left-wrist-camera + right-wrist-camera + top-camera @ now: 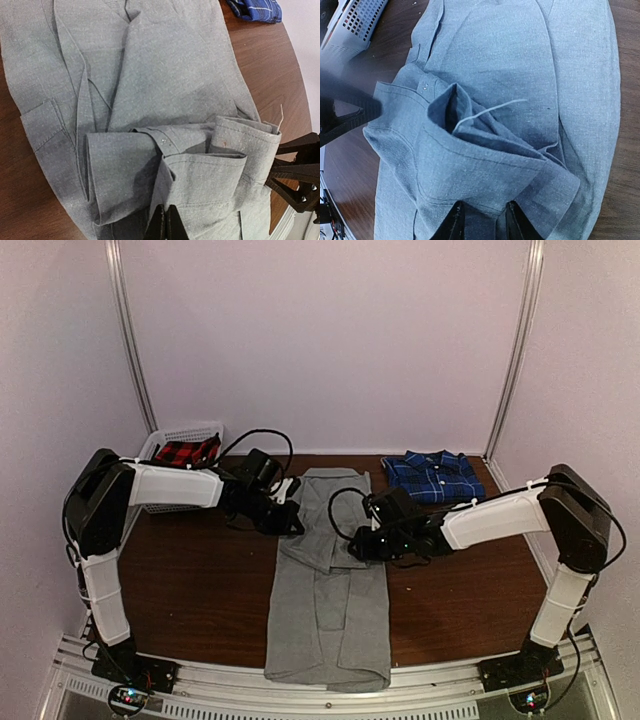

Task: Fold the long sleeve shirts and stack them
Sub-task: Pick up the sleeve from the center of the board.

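Observation:
The grey shirt's cuff still lies loose at the parted fingers of my right gripper, so that gripper should reach further in and close on the cuff [244, 142] before pulling.
The light grey shirt [330, 610] lies lengthwise down the middle of the table, its near end at the front edge. My left gripper [293, 523] holds a folded, raised band of it at mid-length, and my right gripper is at the other side, not yet holding it. In the left wrist view the gripper [164, 223] is pinched shut on a fold of the grey shirt [175, 65]. In the right wrist view the gripper [485, 223] has a loose cuff of the grey shirt at its narrowly parted fingers. The dark blue plaid shirt [435, 477] lies folded at the back right.
A white basket [178, 436] holding red plaid cloth [185, 451] stands at the back left, behind my left arm. Brown tabletop [200, 580] shows on both sides of the grey shirt. White walls close in the back and sides.

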You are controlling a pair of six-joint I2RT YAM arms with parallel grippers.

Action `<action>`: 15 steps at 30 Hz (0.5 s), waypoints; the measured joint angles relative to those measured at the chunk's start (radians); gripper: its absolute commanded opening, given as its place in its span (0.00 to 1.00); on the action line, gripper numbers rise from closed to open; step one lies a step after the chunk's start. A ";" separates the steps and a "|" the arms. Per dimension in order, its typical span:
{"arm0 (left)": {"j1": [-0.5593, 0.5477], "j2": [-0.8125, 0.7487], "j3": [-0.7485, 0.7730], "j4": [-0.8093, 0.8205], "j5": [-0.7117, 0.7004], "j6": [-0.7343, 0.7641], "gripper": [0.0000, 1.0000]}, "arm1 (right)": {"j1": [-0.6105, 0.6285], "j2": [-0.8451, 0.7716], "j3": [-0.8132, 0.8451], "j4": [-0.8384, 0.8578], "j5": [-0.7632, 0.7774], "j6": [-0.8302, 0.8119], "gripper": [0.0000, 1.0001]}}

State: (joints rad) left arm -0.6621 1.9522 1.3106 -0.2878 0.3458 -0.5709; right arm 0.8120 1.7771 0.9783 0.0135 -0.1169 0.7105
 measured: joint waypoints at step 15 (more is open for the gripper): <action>0.000 0.000 -0.013 0.003 -0.004 -0.004 0.00 | 0.009 0.010 0.014 0.019 0.010 0.003 0.60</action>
State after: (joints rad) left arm -0.6621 1.9522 1.2976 -0.2844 0.3420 -0.5747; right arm 0.8207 1.7870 0.9920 0.0330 -0.1074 0.7136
